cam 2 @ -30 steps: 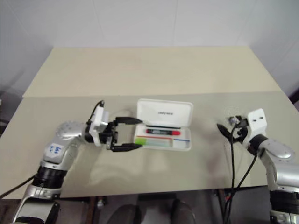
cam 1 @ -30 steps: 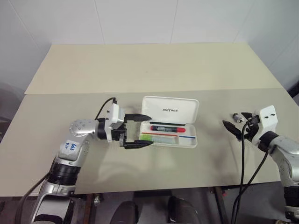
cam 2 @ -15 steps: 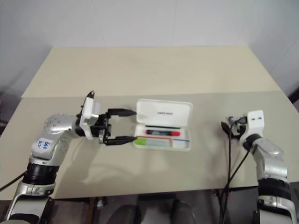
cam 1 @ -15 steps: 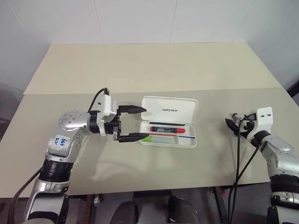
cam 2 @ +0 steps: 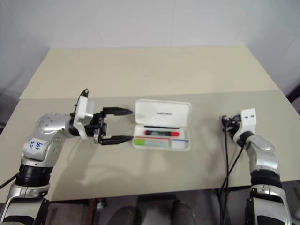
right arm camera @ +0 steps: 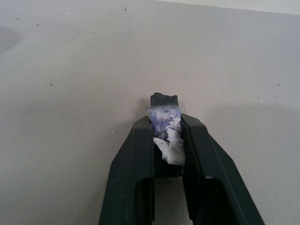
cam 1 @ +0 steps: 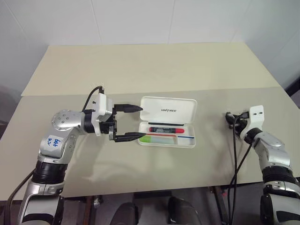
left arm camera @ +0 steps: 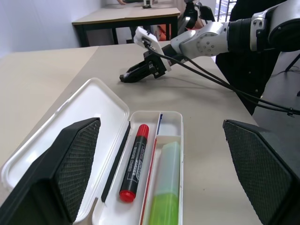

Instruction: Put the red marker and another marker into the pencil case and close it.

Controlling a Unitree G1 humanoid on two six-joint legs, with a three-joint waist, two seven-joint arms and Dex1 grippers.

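My right gripper should release the white-blue eraser in the small front compartment (cam 1: pixel 186 140) next to the green-ended plastic case.
The pencil case (cam 1: pixel 187 142) lies open mid-table, its white lid (cam 1: pixel 168 110) tilted up at the back. Inside lie the red marker (cam 1: pixel 167 129) and, in the front compartment, a flat, see-through plastic case (cam 1: pixel 159 138) with its green end. The left wrist view shows the same case (left arm camera: pixel 105 105), red marker (left arm camera: pixel 135 161) and green-ended plastic case (left arm camera: pixel 168 187). My left gripper (cam 1: pixel 137 122) is open and level, its fingertips just off the case's left end, holding nothing. My right gripper (cam 1: pixel 229 117) is shut, far right of the case and low over the table; its closed fingers (right arm camera: pixel 140 154) hold a small black eraser with a worn white-blue sleeve between them.
The beige table (cam 1: pixel 140 70) has a seam running across behind the case. A black cable (cam 1: pixel 236 164) hangs from my right wrist over the front edge. In the left wrist view, another table (left arm camera: pixel 126 14) stands beyond this one.
My right gripper has gone from open to shut and moved a little further out over the table. My left gripper has drawn back slightly from the case's left end, still open.
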